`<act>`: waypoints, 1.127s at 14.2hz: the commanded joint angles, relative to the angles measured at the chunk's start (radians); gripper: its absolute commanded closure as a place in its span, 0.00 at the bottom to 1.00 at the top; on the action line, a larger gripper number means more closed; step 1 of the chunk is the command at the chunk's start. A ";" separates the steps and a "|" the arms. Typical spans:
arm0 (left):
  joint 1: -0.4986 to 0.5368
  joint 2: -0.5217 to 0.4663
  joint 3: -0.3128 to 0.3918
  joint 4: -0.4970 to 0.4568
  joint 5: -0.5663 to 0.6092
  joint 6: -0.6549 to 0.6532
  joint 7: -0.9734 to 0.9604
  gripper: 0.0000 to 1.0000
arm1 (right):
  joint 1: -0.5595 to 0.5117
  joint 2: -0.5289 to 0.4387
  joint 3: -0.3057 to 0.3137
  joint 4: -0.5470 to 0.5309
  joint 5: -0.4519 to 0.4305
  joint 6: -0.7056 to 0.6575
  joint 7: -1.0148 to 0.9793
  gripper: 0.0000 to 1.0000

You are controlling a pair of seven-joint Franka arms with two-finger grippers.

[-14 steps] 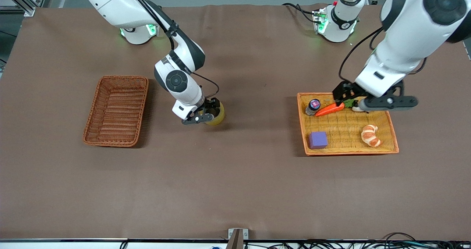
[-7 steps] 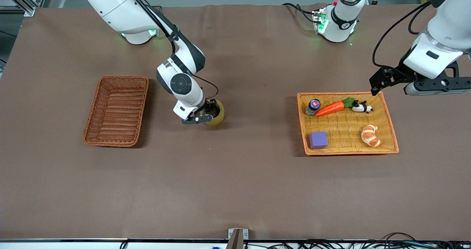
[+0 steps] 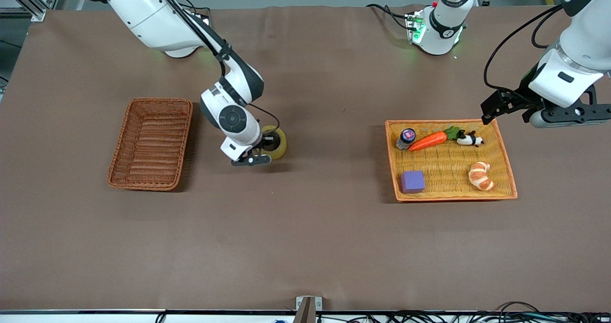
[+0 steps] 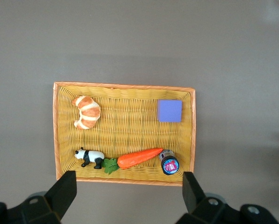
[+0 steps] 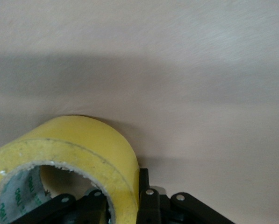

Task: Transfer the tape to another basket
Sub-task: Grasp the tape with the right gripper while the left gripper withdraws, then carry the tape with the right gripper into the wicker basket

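Note:
Next, my right gripper lets the tape, now held between the two baskets, go in the middle of the reddish-brown basket (image 3: 157, 143), which is empty.
The tape (image 3: 280, 140) is a yellowish roll. My right gripper (image 3: 266, 147) is shut on its wall, one finger in the hole and one outside, and holds it just above the bare table between the basket and the tray. In the right wrist view the tape (image 5: 83, 144) fills the lower part, with the right gripper (image 5: 125, 205) pinching its rim. The reddish-brown basket (image 3: 152, 143) stands empty toward the right arm's end of the table. My left gripper (image 3: 499, 106) is open and empty, up over the table by the yellow tray's edge; it also shows in the left wrist view (image 4: 128, 196).
The yellow-orange tray (image 3: 453, 198) holds a purple cube (image 3: 412, 181), a croissant (image 3: 479, 175), a carrot (image 3: 427, 141), a toy panda (image 3: 470, 139) and a small bottle (image 3: 405, 138). The left wrist view shows the tray (image 4: 125, 87) from above.
My left gripper has risen off the tray and swung toward its arm's end of the table. My right gripper has begun to lift the tape.

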 commanded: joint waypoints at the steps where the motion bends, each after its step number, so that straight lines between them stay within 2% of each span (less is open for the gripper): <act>1: -0.002 0.004 0.008 0.005 -0.021 -0.017 0.007 0.00 | -0.074 -0.124 0.013 0.025 -0.011 -0.119 -0.053 0.99; 3: -0.002 0.005 0.008 0.002 -0.021 -0.017 -0.003 0.00 | -0.153 -0.240 -0.007 0.023 -0.001 -0.229 -0.266 0.99; 4: -0.004 0.007 0.008 0.002 -0.021 -0.017 -0.010 0.00 | -0.159 -0.295 -0.047 0.023 0.003 -0.295 -0.355 0.99; 5: -0.004 0.016 0.008 0.003 -0.021 -0.017 -0.010 0.00 | -0.154 -0.340 -0.117 0.022 0.012 -0.343 -0.450 0.99; 7: -0.002 0.017 0.008 0.006 -0.021 -0.017 -0.002 0.00 | -0.156 -0.368 -0.234 0.011 0.018 -0.394 -0.608 0.99; 9: -0.002 0.011 0.008 0.006 -0.021 -0.046 0.029 0.00 | -0.159 -0.385 -0.361 -0.044 0.032 -0.382 -0.786 0.99; 10: -0.001 0.011 0.010 0.008 -0.023 -0.055 0.073 0.00 | -0.158 -0.383 -0.401 -0.055 0.047 -0.377 -0.829 0.98; 12: -0.004 0.008 0.022 0.005 -0.024 -0.058 0.109 0.00 | -0.170 -0.376 -0.447 -0.118 0.050 -0.318 -0.846 0.98; 14: -0.002 0.007 0.022 0.005 -0.024 -0.058 0.121 0.00 | -0.173 -0.376 -0.472 -0.239 0.052 -0.169 -0.883 0.98; 16: -0.002 0.008 0.024 0.005 -0.024 -0.058 0.122 0.00 | -0.179 -0.368 -0.503 -0.297 0.052 -0.085 -0.928 0.97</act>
